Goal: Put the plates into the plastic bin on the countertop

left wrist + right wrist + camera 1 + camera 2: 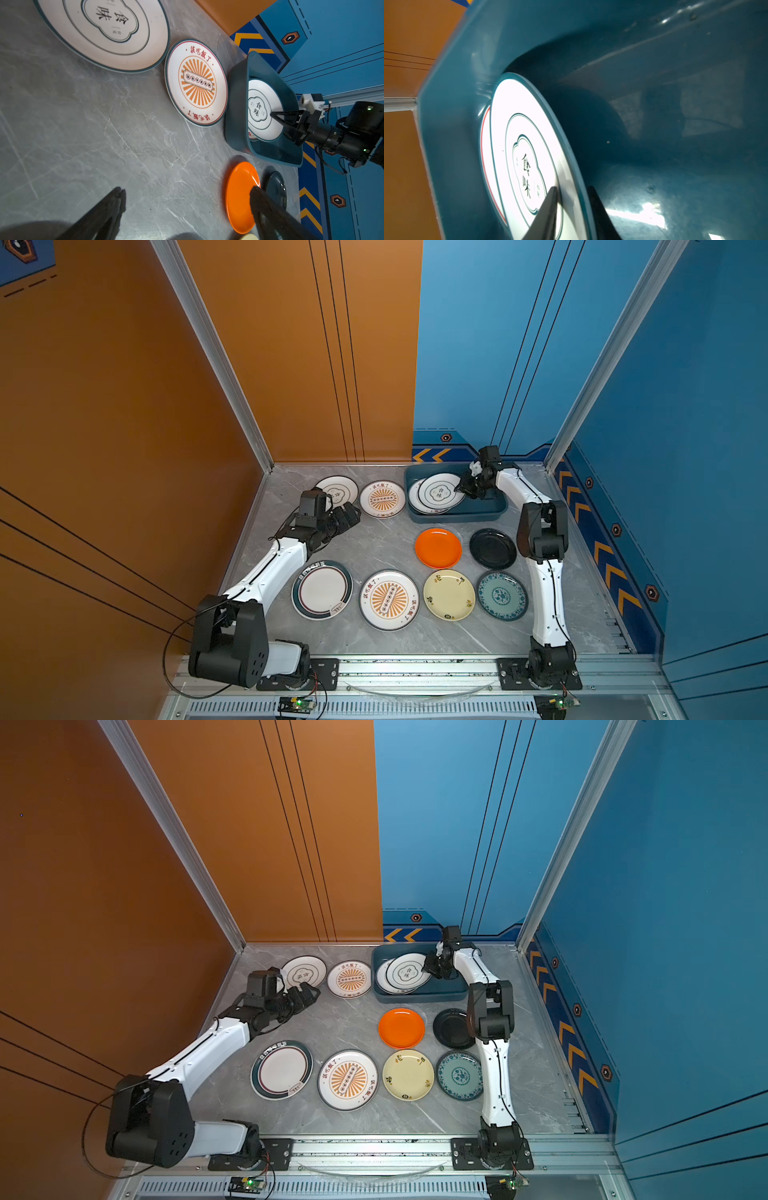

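Note:
The robot's left gripper should next move to the small sunburst plate beside the plastic bin and close on the plate's rim (364, 509) (174, 103), on the side away from the bin.
The plastic bin (500, 506) stands at the back right of the countertop (374, 547). Inside it a white cloud-emblem plate (529, 145) lies tilted on a red-rimmed plate (485, 145). My right gripper (572, 187) is open, with one finger over the cloud plate's face and the other outside its rim. My left gripper (187, 190) is open and empty above bare countertop, near another cloud plate (338, 489) and a small sunburst plate (382, 498). Orange (438, 547), black (492, 548), dark-rimmed (322, 589), large sunburst (389, 599), cream (449, 594) and teal (502, 595) plates lie flat in front.
Orange wall panels close the left and back left, blue panels the back right and right. An aluminium rail (415, 668) runs along the front edge with both arm bases on it. The right arm's elbow (542, 531) stands just right of the black plate.

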